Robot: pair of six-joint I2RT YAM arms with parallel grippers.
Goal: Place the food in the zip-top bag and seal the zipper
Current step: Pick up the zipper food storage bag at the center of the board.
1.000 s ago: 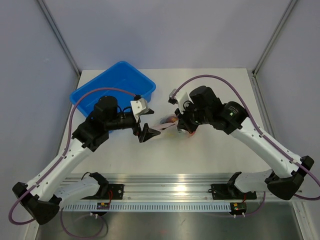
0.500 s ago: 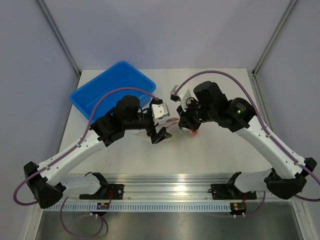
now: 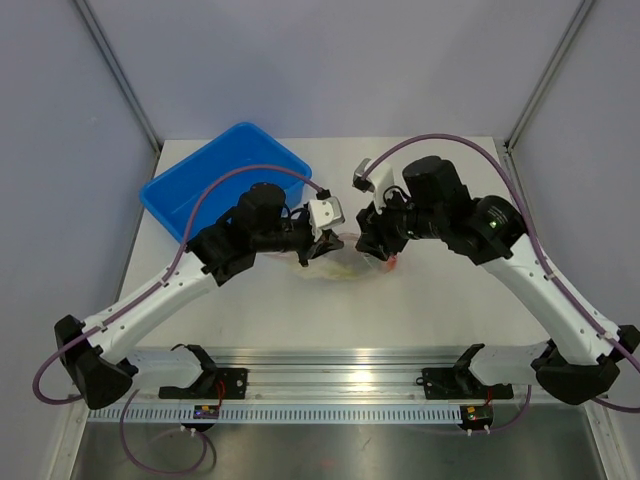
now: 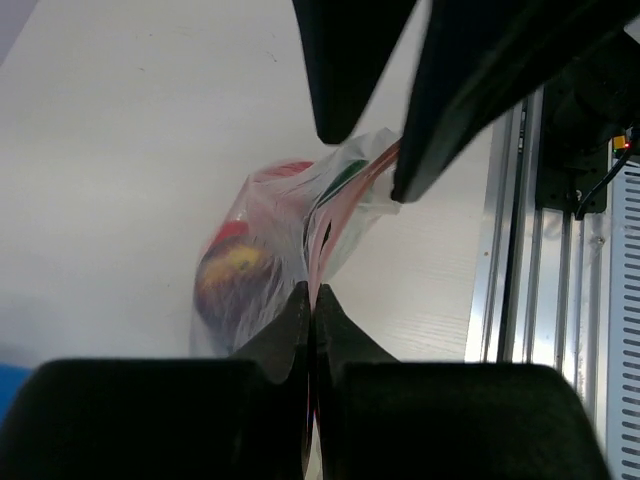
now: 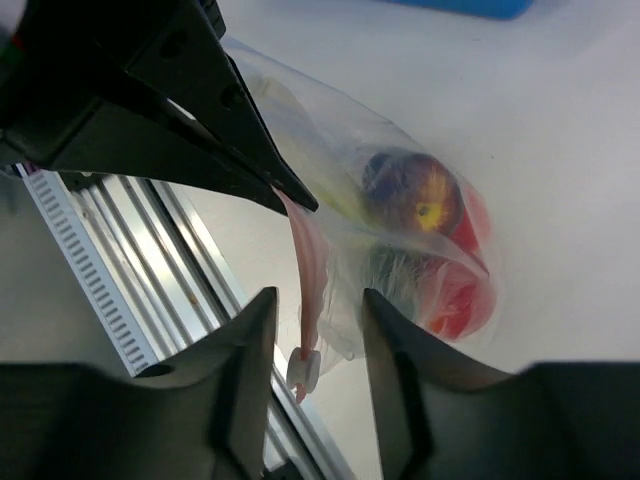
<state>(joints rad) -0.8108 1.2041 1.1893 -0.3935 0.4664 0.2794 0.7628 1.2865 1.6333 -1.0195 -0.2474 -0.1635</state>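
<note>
My right gripper needs to back away from my left gripper and pinch the zipper's end [image 5: 300, 395] beyond the white slider, because that slider is behind my right gripper's fingertips.
The zip-top bag [image 3: 347, 264] lies on the table between both arms, with the food inside it: a dark maroon fruit [image 5: 412, 195], a red fruit [image 5: 462, 290] and a green piece behind them. My left gripper [image 4: 312, 295] is shut on the pink zipper [image 4: 335, 225] at the bag's mouth. My right gripper [image 5: 318, 300] is open, a finger on each side of the zipper's [image 5: 312, 270] end, where a white slider [image 5: 303, 372] hangs untouched. In the top view the left gripper [image 3: 318, 243] and right gripper [image 3: 375, 245] face each other over the bag.
A blue bin [image 3: 225, 180] stands at the back left, behind the left arm. The aluminium rail [image 3: 340, 385] runs along the table's near edge, close to the bag's mouth side.
The left arm swung right to the bag and its gripper shut on the zipper. The right gripper, shut on the bag before, has opened.
</note>
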